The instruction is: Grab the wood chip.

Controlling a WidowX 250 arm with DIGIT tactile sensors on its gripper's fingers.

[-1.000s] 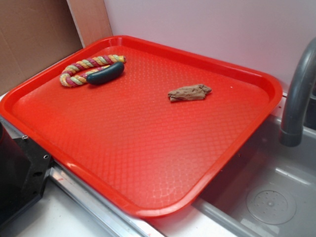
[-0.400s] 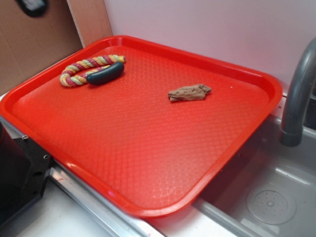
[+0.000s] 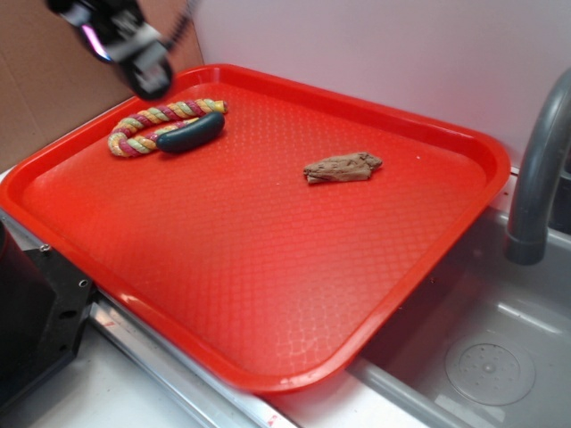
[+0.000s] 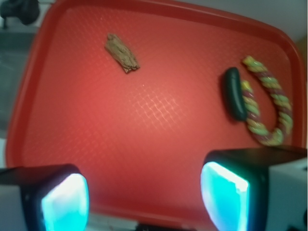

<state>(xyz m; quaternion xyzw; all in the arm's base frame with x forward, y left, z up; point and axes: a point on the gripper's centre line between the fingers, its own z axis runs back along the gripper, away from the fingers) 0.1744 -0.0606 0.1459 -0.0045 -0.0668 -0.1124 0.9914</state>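
Observation:
Next, my gripper needs to go to the wood chip's middle (image 3: 342,168) (image 4: 121,53) and close there across its long sides, leaving both ends sticking out.
The wood chip (image 3: 343,167) is a small brown bark-like piece lying flat on the red tray (image 3: 268,294), right of its middle toward the back. In the wrist view the wood chip (image 4: 122,53) lies at the upper left, far from the jaws. My gripper (image 3: 147,80) is blurred at the upper left, above the tray's back left corner, well left of the chip. In the wrist view my gripper (image 4: 144,199) is open and empty, with its two cyan pads (image 4: 65,202) wide apart.
A braided multicolour rope (image 3: 152,120) and a dark green sausage-shaped toy (image 3: 190,132) lie at the tray's back left, below my gripper. A grey faucet (image 3: 540,178) and sink basin (image 3: 491,357) are at the right. A black block (image 3: 36,312) stands at the front left.
My gripper has come into the exterior view from the upper left and moved down toward the tray's back left corner. The chip, rope and toy have not moved.

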